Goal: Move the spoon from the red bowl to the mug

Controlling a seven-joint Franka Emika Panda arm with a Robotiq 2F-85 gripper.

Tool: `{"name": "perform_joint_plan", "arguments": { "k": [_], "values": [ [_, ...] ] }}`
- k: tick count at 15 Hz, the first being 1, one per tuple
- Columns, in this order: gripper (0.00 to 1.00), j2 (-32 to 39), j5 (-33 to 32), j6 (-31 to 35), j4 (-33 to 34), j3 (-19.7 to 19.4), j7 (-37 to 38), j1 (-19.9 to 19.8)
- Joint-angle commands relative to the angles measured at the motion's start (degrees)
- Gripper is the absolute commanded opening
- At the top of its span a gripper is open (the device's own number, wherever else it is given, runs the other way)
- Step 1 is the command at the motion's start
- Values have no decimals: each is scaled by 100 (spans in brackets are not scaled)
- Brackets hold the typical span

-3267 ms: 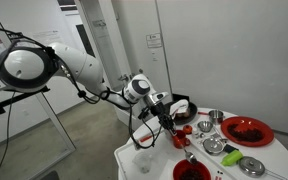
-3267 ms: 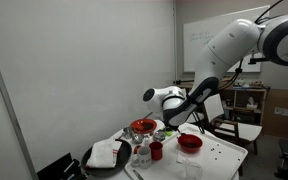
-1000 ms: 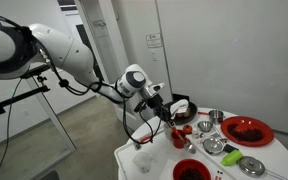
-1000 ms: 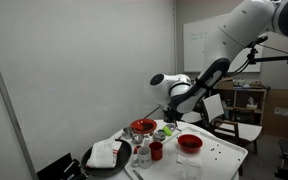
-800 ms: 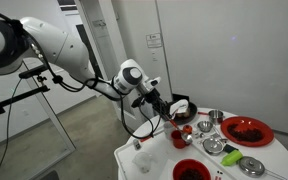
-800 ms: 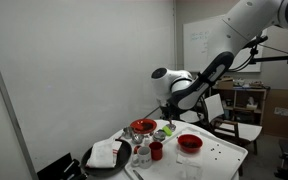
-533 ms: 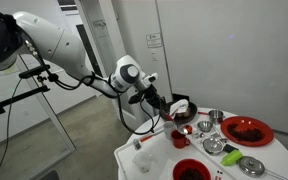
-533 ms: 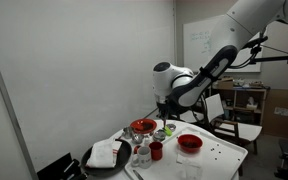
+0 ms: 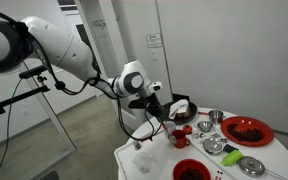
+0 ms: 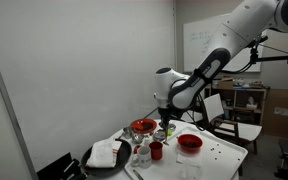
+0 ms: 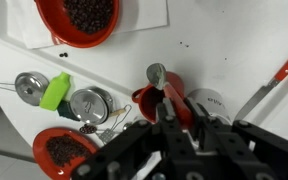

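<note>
Next, my gripper releases the spoon inside the red mug (image 9: pixel 179 140) (image 11: pixel 158 103), so that the red handle of the spoon leans against the rim of the mug.
My gripper (image 11: pixel 174 112) is shut on the thin red handle of the spoon (image 11: pixel 157 73). The spoon's metal bowl end hangs over the rim of the red mug (image 11: pixel 147 101). In both exterior views the gripper (image 9: pixel 165 115) (image 10: pixel 164 123) hovers just above the mug (image 9: pixel 180 139) (image 10: pixel 156 151). The deep red bowl (image 11: pixel 79 22) with a dark inside stands apart from the mug, at the table's near side (image 9: pixel 191 170) (image 10: pixel 189 143). No spoon shows in it.
A wide red dish (image 9: pixel 246 130) (image 11: pixel 62 150) sits beyond the mug. A green object (image 11: pixel 54 90), metal cups (image 11: pixel 90 103) and a white cup (image 11: pixel 212 104) crowd round the mug. A red-handled knife (image 11: pixel 284 70) lies aside. The round white table's edge (image 9: pixel 124 155) is close.
The arm's wrist swung, and the gripper has risen a little and shifted towards the mug. The objects on the table have not moved.
</note>
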Motion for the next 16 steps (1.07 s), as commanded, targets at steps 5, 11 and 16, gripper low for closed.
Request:
{"name": "perform_joint_plan", "arguments": {
  "k": [5,11,16],
  "values": [
    [8,490,404,-304,593,84,-677,-153],
    [8,423,132,-467,850,-98,-582,94],
    [8,513,87,-386,1069,-53,-738,178]
  ]
}}
